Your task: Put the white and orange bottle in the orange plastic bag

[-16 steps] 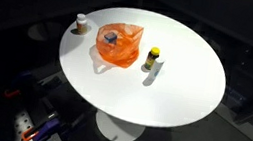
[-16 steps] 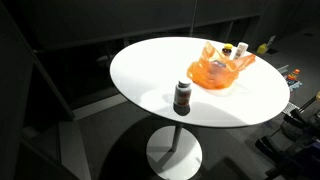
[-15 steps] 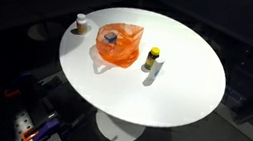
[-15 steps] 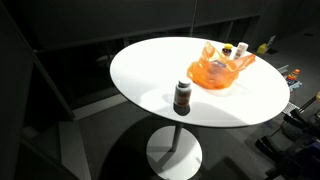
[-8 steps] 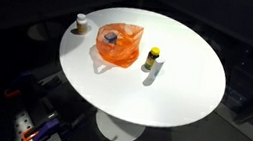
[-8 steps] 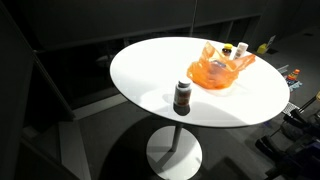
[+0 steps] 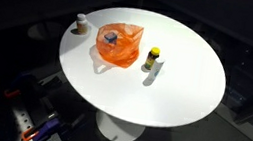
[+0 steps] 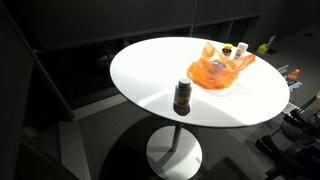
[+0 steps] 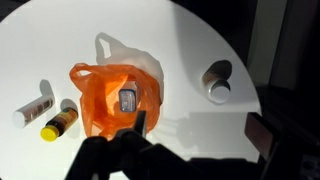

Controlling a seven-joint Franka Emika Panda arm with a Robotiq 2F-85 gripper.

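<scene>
I will close my gripper on the white cap (image 7: 81,17) (image 9: 219,91) of the white and orange bottle, which stands near the edge of the table next to the orange plastic bag.
The orange plastic bag (image 9: 115,100) lies open on the round white table, also in both exterior views (image 7: 117,45) (image 8: 218,70). A small grey object (image 9: 128,98) sits inside it. The white bottle (image 9: 35,103) stands on the table left of the bag in the wrist view, beside a yellow-capped bottle (image 9: 58,122). In an exterior view it shows behind the bag (image 8: 228,50). My gripper (image 9: 202,130) hangs above the table, open and empty, its left finger over the bag's right edge. It does not show in the exterior views.
A white and orange bottle with a white cap (image 9: 217,80) stands right of the bag in the wrist view, but left of it in both exterior views (image 7: 80,21) (image 8: 182,96). The yellow-capped bottle (image 7: 152,56) stands upright. The table edge (image 9: 245,70) is close on the right; dark floor surrounds it.
</scene>
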